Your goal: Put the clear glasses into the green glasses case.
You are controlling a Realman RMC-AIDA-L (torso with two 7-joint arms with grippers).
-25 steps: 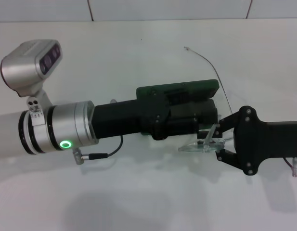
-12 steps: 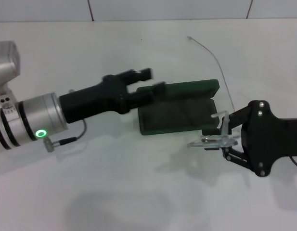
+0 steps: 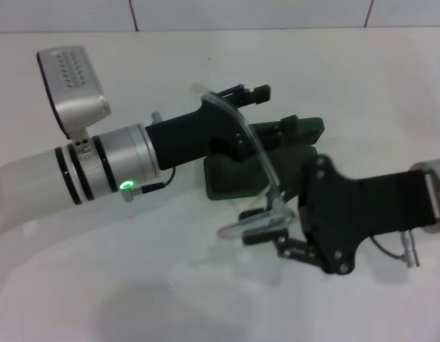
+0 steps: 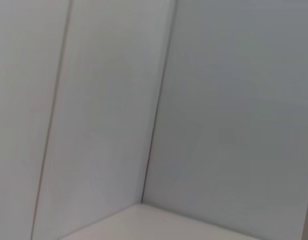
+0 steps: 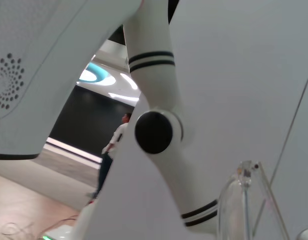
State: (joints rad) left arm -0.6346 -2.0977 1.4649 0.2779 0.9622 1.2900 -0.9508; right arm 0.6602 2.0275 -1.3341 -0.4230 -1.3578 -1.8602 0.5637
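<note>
The clear glasses will go down from my right gripper into the green glasses case's open tray (image 3: pixel 261 174), in front of the case's raised lid.
The green glasses case (image 3: pixel 230 178) lies open in the middle of the table, its lid (image 3: pixel 309 126) raised at the far side. My left gripper (image 3: pixel 266 110) reaches in from the left above the case, fingers apart, one finger (image 3: pixel 278 127) by the lid's edge. Just in front of the case, my right gripper (image 3: pixel 271 226) is shut on the clear glasses (image 3: pixel 237 226). The lens hangs off its tip, and one thin arm (image 3: pixel 249 142) arcs up across the left gripper. A piece of the clear glasses (image 5: pixel 243 205) shows in the right wrist view.
The white table (image 3: pixel 362 78) meets a tiled wall (image 3: pixel 248 13) at the back. The left wrist view holds only wall panels (image 4: pixel 218 100) and a strip of table. The robot's own white body (image 5: pixel 158 130) and arm share the right wrist view with wall panels and the room behind.
My right gripper has carried the clear glasses left and nearer, in front of the case, swinging one arm up over it. The left gripper has lifted and shifted right along the lid.
</note>
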